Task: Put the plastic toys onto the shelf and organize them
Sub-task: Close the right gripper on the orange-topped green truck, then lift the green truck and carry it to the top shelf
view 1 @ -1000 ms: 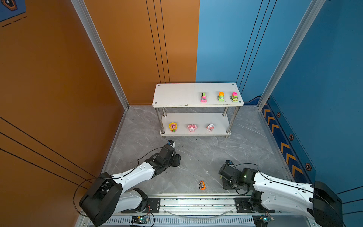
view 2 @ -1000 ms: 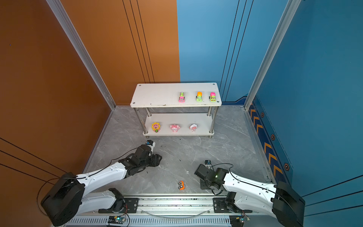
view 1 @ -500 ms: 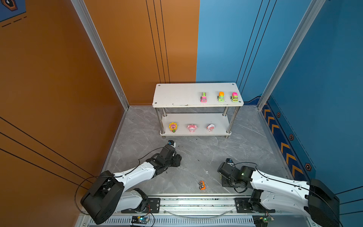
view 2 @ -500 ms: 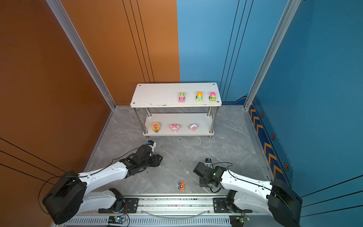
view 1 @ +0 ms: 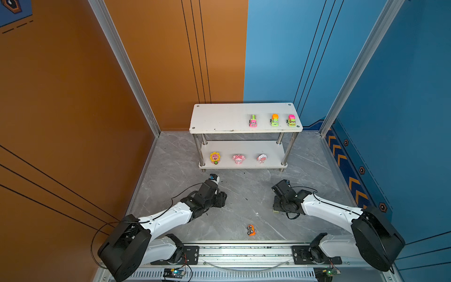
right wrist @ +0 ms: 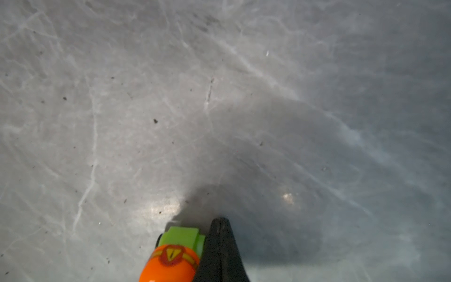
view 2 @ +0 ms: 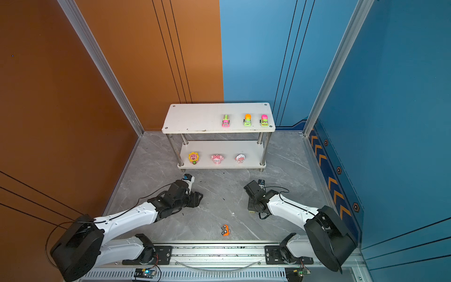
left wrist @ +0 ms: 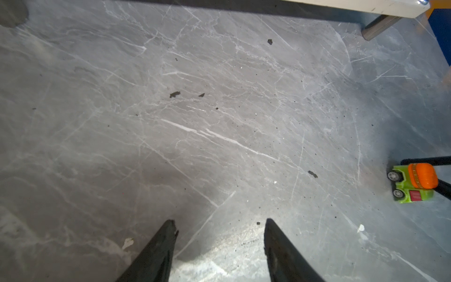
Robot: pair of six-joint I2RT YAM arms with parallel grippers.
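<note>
The fingers of my right gripper are closed beside the green truck, so that gripper should open, move over and close around the orange drum (right wrist: pixel 168 266) before it lifts the truck.
The shelf (view 1: pixel 219 117) (view 2: pixel 195 117) stands at the back, and its corner (left wrist: pixel 366 5) shows in the left wrist view. Three toy trucks (view 1: pixel 274 120) line the right half of its top board. Three figurines (view 1: pixel 238 159) stand on its lower board. An orange car (view 1: pixel 251 230) (view 2: pixel 225 230) lies tipped on the floor near the front rail. A green truck with an orange drum (right wrist: pixel 180 246) (left wrist: pixel 412 183) sits on the floor right beside my right gripper (right wrist: pixel 219 221) (view 1: pixel 277 210), whose fingers are shut together next to it. My left gripper (left wrist: pixel 220 222) (view 1: pixel 223 199) is open and empty over bare floor.
The grey marbled floor (view 1: pixel 246 195) between the two arms carries small dark specks. Orange and blue walls close in the sides and back. A metal rail (view 1: pixel 244 251) runs along the front edge.
The right arm has shifted a little left and toward the shelf while staying shut. The left arm has barely moved.
</note>
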